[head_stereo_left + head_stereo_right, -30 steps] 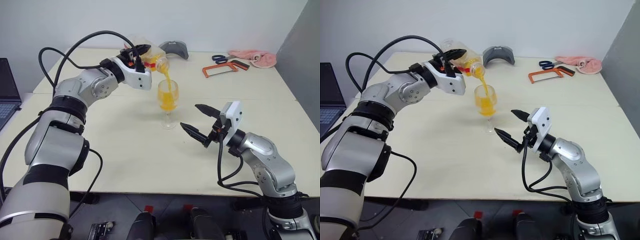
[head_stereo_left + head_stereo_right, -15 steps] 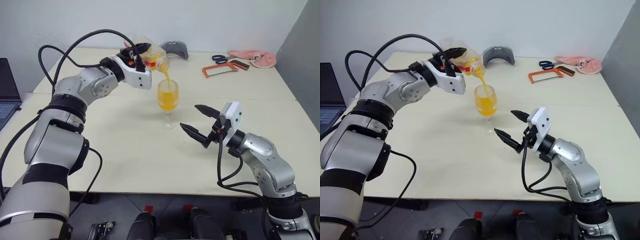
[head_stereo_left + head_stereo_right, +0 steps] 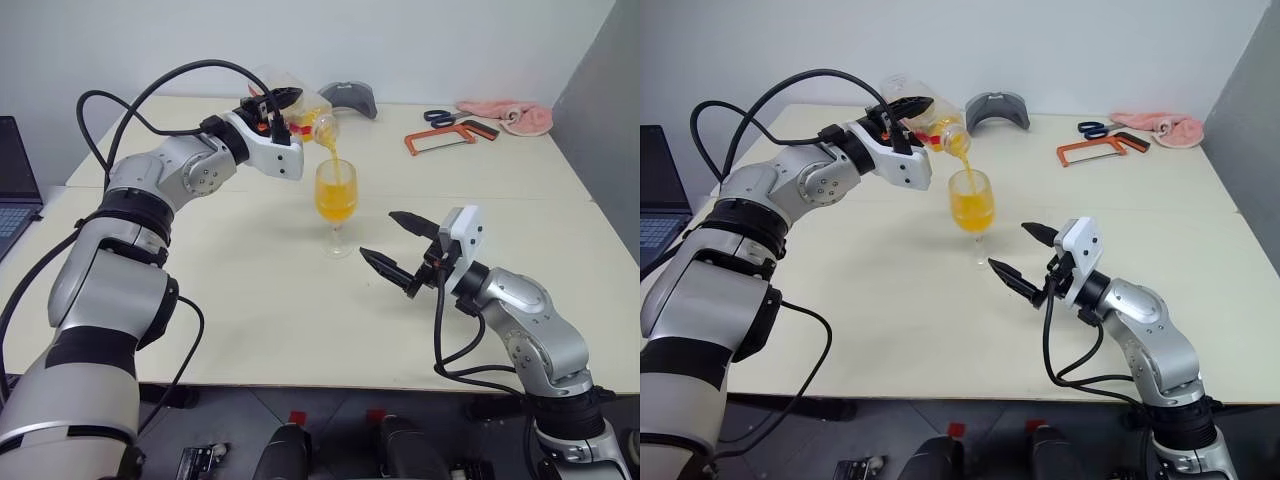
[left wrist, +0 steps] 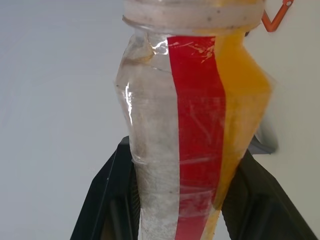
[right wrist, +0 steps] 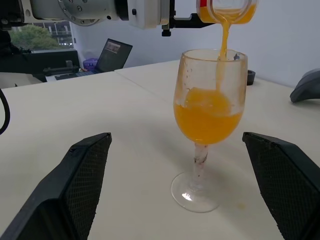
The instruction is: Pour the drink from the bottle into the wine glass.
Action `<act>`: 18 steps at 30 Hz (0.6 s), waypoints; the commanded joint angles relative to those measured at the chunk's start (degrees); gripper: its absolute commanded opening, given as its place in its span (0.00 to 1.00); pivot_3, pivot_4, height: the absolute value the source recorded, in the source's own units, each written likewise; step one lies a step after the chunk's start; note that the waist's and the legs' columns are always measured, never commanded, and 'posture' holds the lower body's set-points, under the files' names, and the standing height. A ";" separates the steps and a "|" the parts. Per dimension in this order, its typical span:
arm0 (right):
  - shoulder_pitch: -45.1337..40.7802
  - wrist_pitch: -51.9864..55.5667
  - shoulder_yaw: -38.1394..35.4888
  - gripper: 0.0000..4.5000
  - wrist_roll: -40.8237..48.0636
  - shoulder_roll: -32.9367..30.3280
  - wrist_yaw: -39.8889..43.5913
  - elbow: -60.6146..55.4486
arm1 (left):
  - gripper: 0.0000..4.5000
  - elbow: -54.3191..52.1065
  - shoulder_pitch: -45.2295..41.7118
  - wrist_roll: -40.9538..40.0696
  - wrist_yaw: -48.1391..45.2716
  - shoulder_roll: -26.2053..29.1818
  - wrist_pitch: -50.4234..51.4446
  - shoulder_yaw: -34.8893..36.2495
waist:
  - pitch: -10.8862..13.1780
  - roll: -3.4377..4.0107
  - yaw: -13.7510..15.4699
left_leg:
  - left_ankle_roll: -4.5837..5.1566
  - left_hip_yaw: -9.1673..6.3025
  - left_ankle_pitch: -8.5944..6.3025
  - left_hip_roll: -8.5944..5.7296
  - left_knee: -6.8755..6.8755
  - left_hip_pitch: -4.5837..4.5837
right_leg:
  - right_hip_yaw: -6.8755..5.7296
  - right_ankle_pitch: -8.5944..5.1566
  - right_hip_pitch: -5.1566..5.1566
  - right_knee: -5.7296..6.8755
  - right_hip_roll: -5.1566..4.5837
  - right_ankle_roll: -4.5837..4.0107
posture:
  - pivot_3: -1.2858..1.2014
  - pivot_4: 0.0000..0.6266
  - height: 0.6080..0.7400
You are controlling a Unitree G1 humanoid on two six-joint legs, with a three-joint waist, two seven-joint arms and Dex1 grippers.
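Observation:
The bare cream table (image 3: 206, 236) has a spot between the laptop and the wine glass. Next, my left gripper lets go of the clear bottle, now tipped above the wine glass, there.
My left gripper (image 3: 278, 103) is shut on the clear bottle (image 3: 300, 110) with the red label stripe (image 4: 197, 125), holding it tipped over with its mouth above the wine glass (image 3: 336, 205). An orange-yellow stream of the drink (image 5: 223, 42) runs from the mouth into the bowl, which is more than half full (image 5: 207, 120). The glass stands upright on the table. My right gripper (image 3: 392, 245) hovers open just to the right of the glass's foot, its black fingers (image 5: 80, 185) spread wide on either side of the glass, nothing between them touching.
The cream table (image 3: 260, 300) carries, at its far side, a grey curved object (image 3: 348, 98), an orange-handled hacksaw (image 3: 440, 138), scissors (image 3: 440, 116) and a pink cloth (image 3: 510, 115). A laptop (image 3: 14, 180) sits at the left edge. A grey panel (image 3: 600, 110) stands on the right.
The drink's level in the wine glass has risen a little and the bottle holds less. Both arms stay where they were.

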 commanded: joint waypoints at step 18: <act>-0.38 -0.98 0.21 1.00 -0.04 0.17 -0.08 -2.52 | 0.38 0.00 -0.71 -5.65 -3.42 -0.44 -0.18 3.12 | 0.00 0.00 0.00 | 0.00 0.00 0.00 0.00 0.01 0.00 | 0.00 0.00 0.00 0.01 0.00 0.00 | 0.52 0.24 1.00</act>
